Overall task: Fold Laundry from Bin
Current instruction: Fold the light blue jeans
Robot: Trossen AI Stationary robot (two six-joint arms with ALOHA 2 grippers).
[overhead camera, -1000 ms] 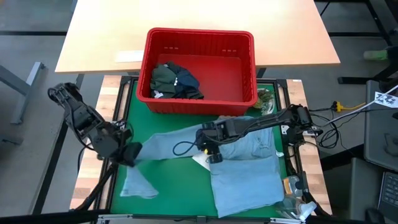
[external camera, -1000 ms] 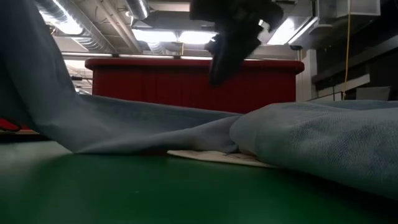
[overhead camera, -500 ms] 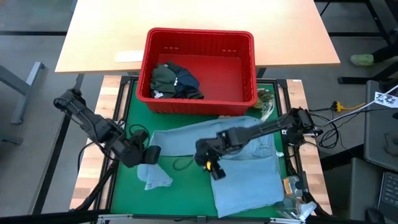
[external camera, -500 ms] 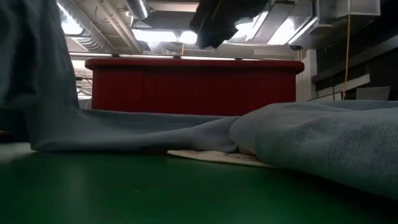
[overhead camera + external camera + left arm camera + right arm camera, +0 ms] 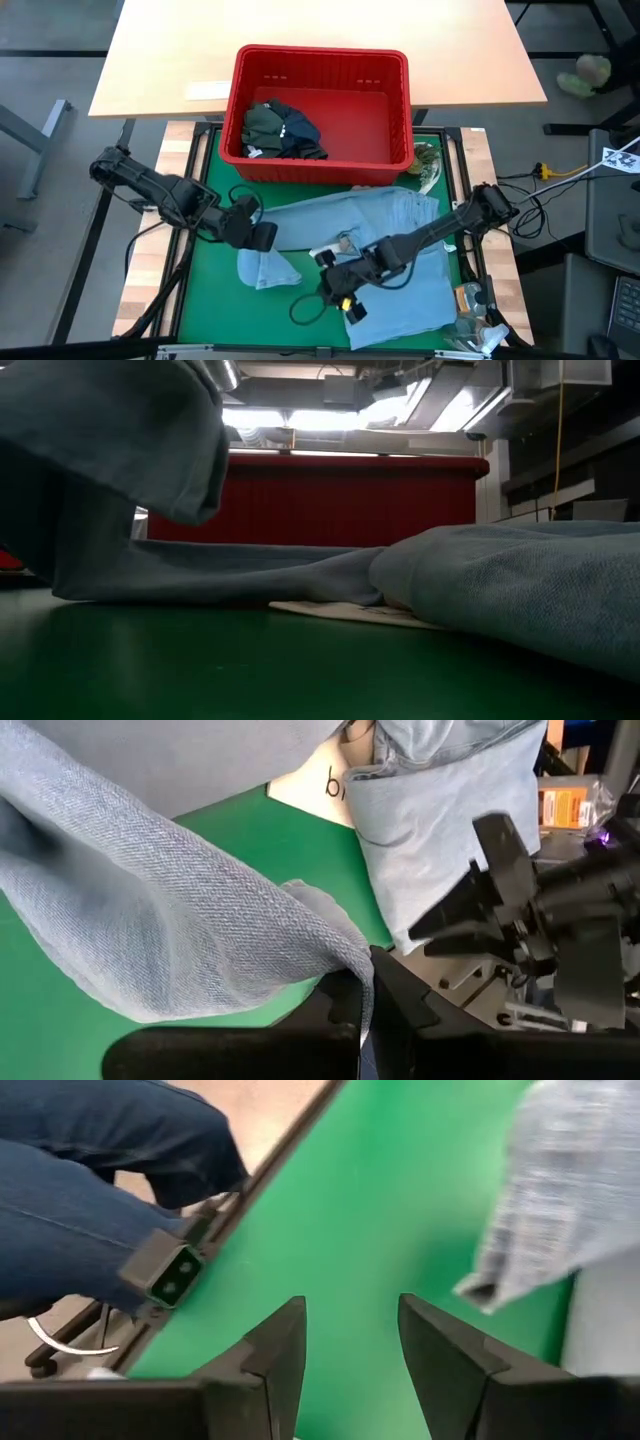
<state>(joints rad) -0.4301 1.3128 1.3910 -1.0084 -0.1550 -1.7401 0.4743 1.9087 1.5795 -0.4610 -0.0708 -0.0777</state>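
The lower end's corner point(image 5: 298, 277) point(image 5: 485, 1292) of the light blue jeans' leg, which my left gripper is holding up, will be gripped by my right gripper.
A pair of light blue jeans lies spread on the green mat point(image 5: 210, 300), mostly toward the right. One leg of the light blue jeans is raised off the mat by my left gripper point(image 5: 258, 238), which is shut on it. In the low view that jeans leg hangs at the upper left. My right gripper point(image 5: 345, 303) hovers open near the mat's front edge, beside the light blue jeans' left edge, with nothing between its fingers point(image 5: 285, 1345). The red bin point(image 5: 322, 52) stands at the far side with dark olive and navy garments point(image 5: 280, 128) in it. My left gripper pinches the raised jeans leg's cloth point(image 5: 345, 955) between its two fingers, slanting down from the table's left. One layer or several, I cannot tell. The raised jeans leg drapes slack below the fingers, and its lower part point(image 5: 268, 275) rests on the mat.
A white printed bag point(image 5: 332, 247) peeks out from under the light blue jeans. A person in jeans point(image 5: 100, 1170) sits past the mat's near edge. Small clutter point(image 5: 475, 305) sits at the front right corner. The bare wooden tabletop point(image 5: 180, 50) lies behind the bin.
My left gripper has carried the raised jeans leg toward the table's right and slightly down, so that leg now hangs bunched closer to the rest of the light blue jeans, which has stayed put. My right gripper, still open, has travelled toward the near edge and off the light blue jeans.
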